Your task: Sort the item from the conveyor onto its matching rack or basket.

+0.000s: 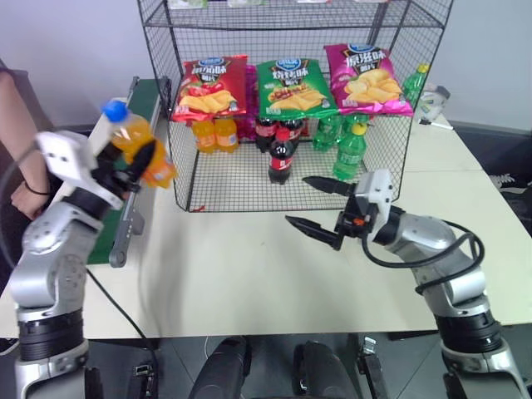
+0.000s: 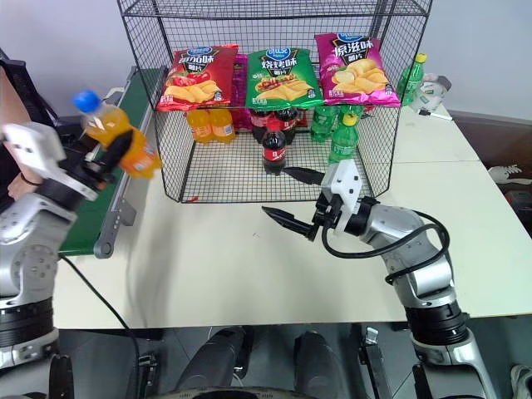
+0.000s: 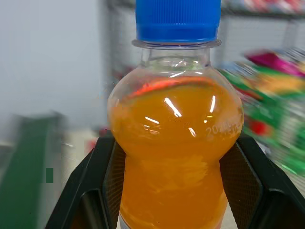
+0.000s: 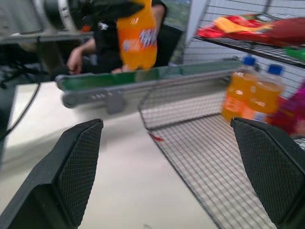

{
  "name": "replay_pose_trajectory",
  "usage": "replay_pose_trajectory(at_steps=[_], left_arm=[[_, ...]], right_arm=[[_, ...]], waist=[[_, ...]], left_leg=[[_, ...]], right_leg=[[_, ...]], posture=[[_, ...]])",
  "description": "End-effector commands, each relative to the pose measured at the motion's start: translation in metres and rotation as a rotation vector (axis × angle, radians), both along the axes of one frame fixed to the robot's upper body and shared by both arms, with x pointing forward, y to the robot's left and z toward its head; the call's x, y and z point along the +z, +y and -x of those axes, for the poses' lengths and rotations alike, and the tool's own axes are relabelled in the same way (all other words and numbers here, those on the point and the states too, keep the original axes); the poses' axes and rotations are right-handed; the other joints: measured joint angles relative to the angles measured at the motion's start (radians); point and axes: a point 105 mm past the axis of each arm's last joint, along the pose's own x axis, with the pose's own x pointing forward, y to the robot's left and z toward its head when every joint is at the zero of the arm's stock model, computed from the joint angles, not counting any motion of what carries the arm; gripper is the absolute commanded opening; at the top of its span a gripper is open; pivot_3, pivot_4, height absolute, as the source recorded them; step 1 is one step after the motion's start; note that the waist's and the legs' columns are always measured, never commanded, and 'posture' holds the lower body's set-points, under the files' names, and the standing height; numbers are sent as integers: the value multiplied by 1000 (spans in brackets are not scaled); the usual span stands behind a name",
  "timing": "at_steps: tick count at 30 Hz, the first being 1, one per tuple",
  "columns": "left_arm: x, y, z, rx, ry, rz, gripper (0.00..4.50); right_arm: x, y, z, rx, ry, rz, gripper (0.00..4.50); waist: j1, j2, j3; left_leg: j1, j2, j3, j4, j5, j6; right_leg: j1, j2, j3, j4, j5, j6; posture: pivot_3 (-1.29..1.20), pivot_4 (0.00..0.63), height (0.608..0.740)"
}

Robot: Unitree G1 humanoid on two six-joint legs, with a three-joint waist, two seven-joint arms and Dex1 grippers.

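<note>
Next, I let go of the orange soda bottle with my left gripper on the rack's bottom level (image 1: 225,196), in front of the two orange sodas.
The item, a small orange soda bottle (image 1: 133,137) with a blue cap, hangs tilted in the air over the conveyor's (image 1: 125,224) right edge, left of the rack (image 1: 291,108). My left gripper (image 1: 137,162) is shut on the bottle's (image 3: 174,143) body; both black fingers (image 3: 97,186) press its sides. My right gripper (image 1: 320,206) hovers open over the table in front of the rack, with nothing between its fingers (image 4: 71,171). The held bottle (image 4: 137,33) also appears in the right wrist view, above the belt (image 4: 143,78).
The rack's bottom tier holds two orange sodas (image 1: 214,133), dark cola bottles (image 1: 281,154) and green bottles (image 1: 349,150); crisp bags (image 1: 295,87) lie on the tier above. A person's arm (image 1: 21,158) is at the far left behind the conveyor. Bare table (image 1: 249,274) lies in front.
</note>
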Motion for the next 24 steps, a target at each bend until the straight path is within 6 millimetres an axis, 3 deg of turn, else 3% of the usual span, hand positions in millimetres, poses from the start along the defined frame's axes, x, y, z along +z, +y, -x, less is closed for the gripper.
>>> replay_pose_trajectory(at_steps=[1,8,13,24], left_arm=[[-2,-15,-27,82,-39,-29,2355],[-37,-47,-71,132,-5,19,2355],[-53,-62,-90,162,-4,21,2355],[-68,-72,-107,212,-5,25,2355]], right_arm=[[11,-11,1,-46,-53,4,4500],[11,-14,3,-67,-57,8,4500],[10,-17,4,-83,-58,11,4500],[11,-17,8,-103,-68,7,4500]], waist=[[2,0,0],[-5,-1,0],[-2,-1,0],[-2,-1,0]], left_leg=[[0,0,0,0,0,0],[-1,0,1,-1,0,0],[-1,-1,1,1,0,0],[-1,-1,1,1,0,0]], right_leg=[[0,0,0,0,0,0],[-1,0,0,0,0,0],[0,0,0,0,0,1],[0,1,-1,1,0,1]], posture=[[0,150,740],[0,150,740],[0,150,740],[0,150,740]])
